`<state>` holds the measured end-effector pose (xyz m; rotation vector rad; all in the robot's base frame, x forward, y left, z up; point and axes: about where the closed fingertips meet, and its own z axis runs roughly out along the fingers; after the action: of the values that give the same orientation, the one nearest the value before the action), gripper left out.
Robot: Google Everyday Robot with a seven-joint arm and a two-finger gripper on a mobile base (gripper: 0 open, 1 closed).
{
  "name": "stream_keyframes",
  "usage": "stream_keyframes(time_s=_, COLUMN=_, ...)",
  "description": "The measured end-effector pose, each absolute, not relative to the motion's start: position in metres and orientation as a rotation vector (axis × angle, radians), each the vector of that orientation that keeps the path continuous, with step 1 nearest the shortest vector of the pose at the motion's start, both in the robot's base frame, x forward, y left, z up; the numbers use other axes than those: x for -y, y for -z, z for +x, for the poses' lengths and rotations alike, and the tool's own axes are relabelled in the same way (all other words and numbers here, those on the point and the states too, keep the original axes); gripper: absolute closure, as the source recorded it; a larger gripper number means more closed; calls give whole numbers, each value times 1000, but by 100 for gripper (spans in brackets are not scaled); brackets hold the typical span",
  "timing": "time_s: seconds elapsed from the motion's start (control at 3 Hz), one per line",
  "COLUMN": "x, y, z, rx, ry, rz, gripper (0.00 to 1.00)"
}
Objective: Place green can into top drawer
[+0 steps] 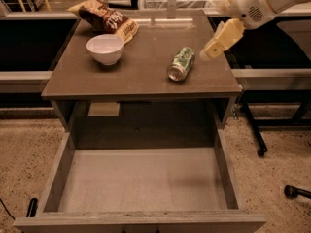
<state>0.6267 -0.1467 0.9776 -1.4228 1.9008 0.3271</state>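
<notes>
The robot's gripper should next move over to the green can and close around the middle of the can's body (181,63), between its silver ends.
The green can (181,63) lies on its side on the brown table top (141,67), right of centre, with one silver end facing me. The top drawer (138,181) is pulled fully out below the table, and its flat pale grey bottom is bare. My gripper (210,51) reaches in from the upper right on a white arm (260,4). It hangs just right of the can and slightly above the table, apart from the can and holding nothing.
A white bowl (105,48) stands on the left of the table top, with a brown snack bag (106,19) behind it. Dark shelving and metal rails flank the table. A chair base (296,192) is on the speckled floor at the right.
</notes>
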Motion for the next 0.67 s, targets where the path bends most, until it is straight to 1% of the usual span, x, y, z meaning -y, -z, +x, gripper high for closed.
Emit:
stream_keyframes(time_s=0.33, x=106, y=-927, z=663, rx=-2022, ry=-439, rz=-1431, gripper=0)
stream_keyframes(time_s=0.67, x=89, y=-880, z=678, rx=-2188, ry=-417, rz=-1394, gripper=0)
